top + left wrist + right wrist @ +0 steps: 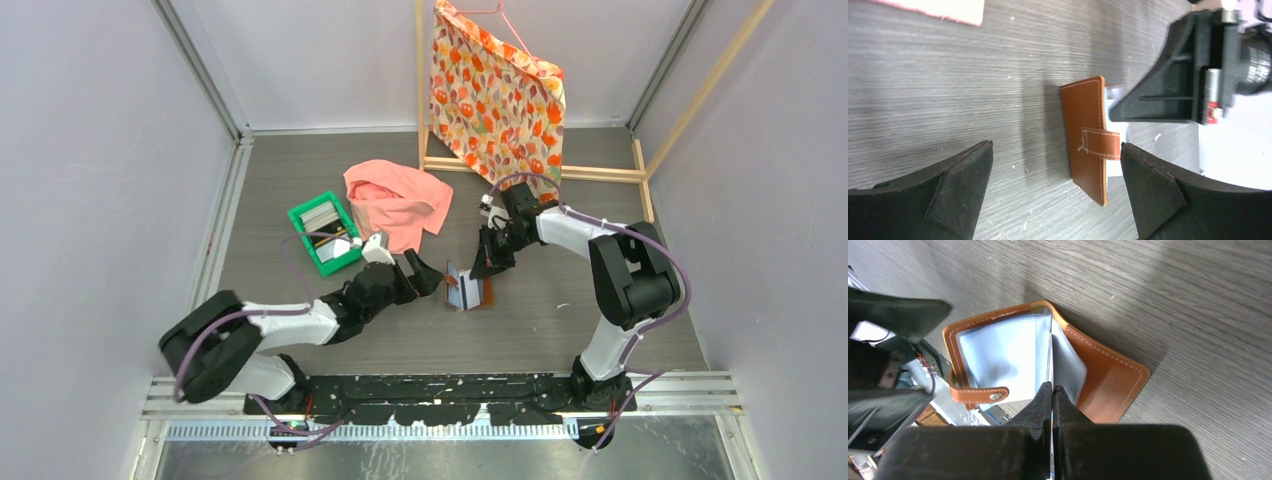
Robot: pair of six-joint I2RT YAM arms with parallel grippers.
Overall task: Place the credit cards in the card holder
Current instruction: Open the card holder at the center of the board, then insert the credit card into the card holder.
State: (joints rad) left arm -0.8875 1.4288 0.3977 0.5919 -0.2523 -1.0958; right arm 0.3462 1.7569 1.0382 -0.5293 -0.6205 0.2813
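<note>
The card holder's brown cover (1093,190) is standing upright and folding the pockets, so I need my left gripper to first push it over from the inside with its fingertips by the snap tab and hold it open flat.
The brown card holder (1108,380) stands half open on the table between both grippers, pale pockets (998,352) showing, snap tab (980,395) hanging loose. My right gripper (1052,387) is shut on a thin pale pocket leaf at its middle. In the left wrist view I see the card holder's brown outer cover (1085,130). My left gripper (1056,150) stands wide open around its lower edge, its fingers (958,190) not touching it. Credit cards (322,214) lie in the green tray (300,216). From above, the left gripper (432,275) and right gripper (482,268) flank the card holder (465,291).
A pink cloth (400,198) lies right of the green tray. Behind it a flowered fabric (495,95) hangs on a wooden frame (600,173). Grey walls close in on both sides.
</note>
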